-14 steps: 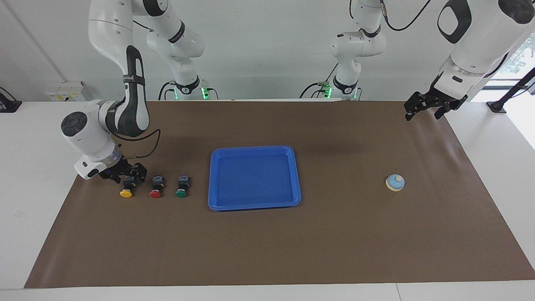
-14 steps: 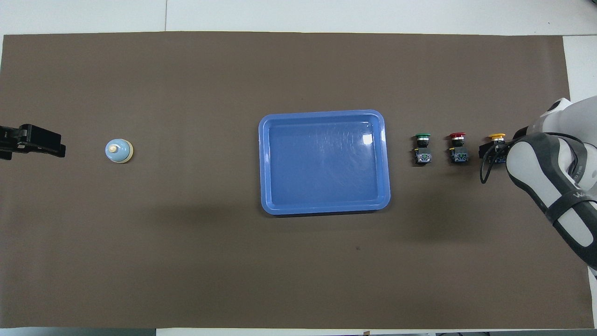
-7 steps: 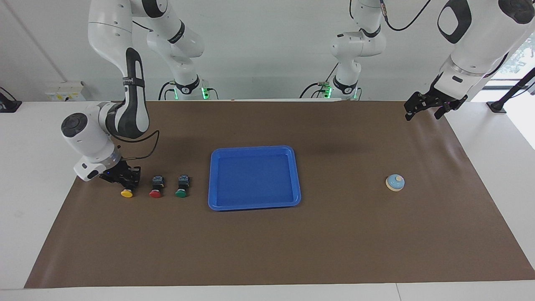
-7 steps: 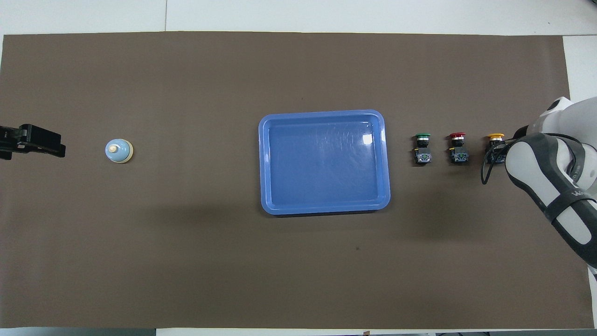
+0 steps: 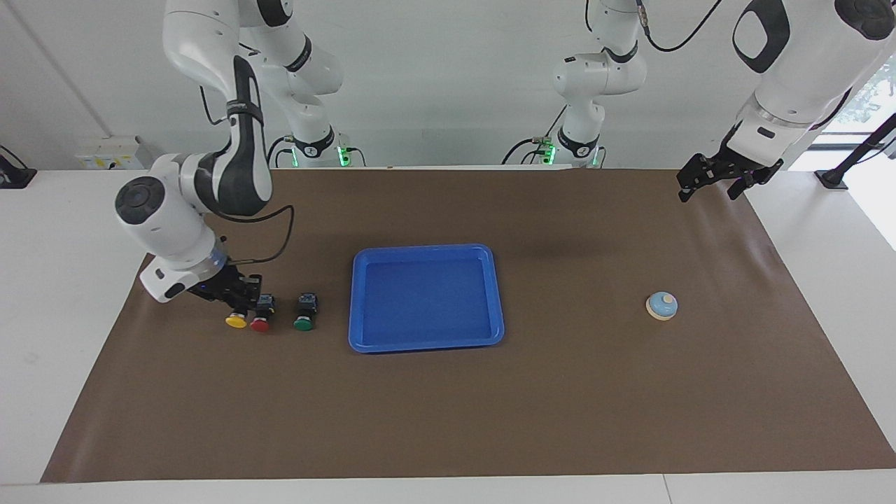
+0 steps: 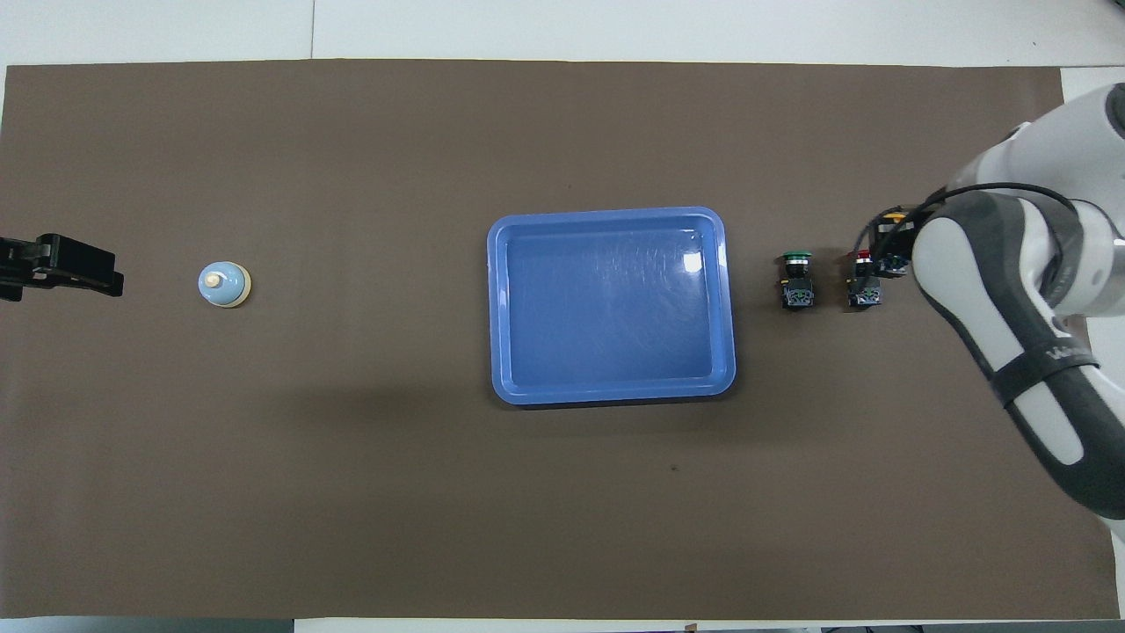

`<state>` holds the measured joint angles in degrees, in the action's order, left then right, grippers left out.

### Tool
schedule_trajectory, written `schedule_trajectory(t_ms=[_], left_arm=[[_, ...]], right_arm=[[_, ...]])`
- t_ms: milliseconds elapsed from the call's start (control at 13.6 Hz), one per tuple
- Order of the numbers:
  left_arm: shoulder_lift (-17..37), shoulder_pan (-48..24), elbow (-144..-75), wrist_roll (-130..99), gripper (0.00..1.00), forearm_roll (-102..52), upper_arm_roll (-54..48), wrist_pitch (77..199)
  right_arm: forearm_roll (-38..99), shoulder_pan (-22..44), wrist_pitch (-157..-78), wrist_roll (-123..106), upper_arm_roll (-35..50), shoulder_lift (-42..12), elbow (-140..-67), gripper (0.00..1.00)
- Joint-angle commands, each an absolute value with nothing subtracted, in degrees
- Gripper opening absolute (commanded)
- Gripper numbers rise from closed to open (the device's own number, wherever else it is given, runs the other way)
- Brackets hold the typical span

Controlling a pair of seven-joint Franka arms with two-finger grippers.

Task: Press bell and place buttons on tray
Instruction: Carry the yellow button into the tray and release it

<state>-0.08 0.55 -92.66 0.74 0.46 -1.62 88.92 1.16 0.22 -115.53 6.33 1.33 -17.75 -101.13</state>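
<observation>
Next, my right gripper lets go of the yellow button inside the blue tray [image 6: 685,315], near the side facing the green button.
My right gripper [image 5: 236,299] is shut on the black body of the yellow button [image 5: 236,321], holding it low over the mat right beside the red button [image 5: 260,323]. In the overhead view my right gripper [image 6: 890,249] and arm hide most of the yellow button [image 6: 895,214]. The red button [image 6: 866,291] and green button [image 6: 796,283] lie on the mat between it and the blue tray [image 6: 497,308]. The green button [image 5: 304,322] lies beside the tray [image 5: 425,297], which holds nothing. The light blue bell [image 5: 661,306] sits toward the left arm's end. My left gripper [image 5: 721,178] waits open, raised over the middle of the mat's end.
A brown mat [image 5: 448,420] covers the table, with white tabletop [image 5: 42,294] around its edges. In the overhead view my left gripper [image 6: 83,268] hangs beside the bell [image 6: 224,284]. My right forearm [image 6: 1011,334] crosses over the mat's end.
My right gripper shut on the yellow button, then carried it toward the tray until it came up beside the red button. The left arm, bell, tray, red and green buttons stayed put.
</observation>
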Motion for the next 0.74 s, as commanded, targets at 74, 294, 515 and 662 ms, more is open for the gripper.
schedule_trajectory(t_ms=[74,294,515,662], left_arm=[[-1.5,0.7,-93.9,1.1,1.0,-0.3,-1.5,88.3],[-1.5,0.7,-93.9,1.1,1.0,-0.3,-1.5,88.3],[-1.5,0.7,-93.9,1.1,1.0,-0.3,-1.5,88.3],[-1.5,0.7,-93.9,1.1,1.0,-0.3,-1.5,88.3]], right_arm=[[4.0,13.9,-116.8,28.3,1.2,-19.3,-99.2,0.0],[7.5,21.0,-119.2,33.7,1.1,-21.5,-99.2,0.0],[6.8,22.1,-118.7,26.3,1.1,-20.7,-102.0,0.0],[6.8,21.3,-118.8,19.5,1.1,-20.5,-103.3,0.0]])
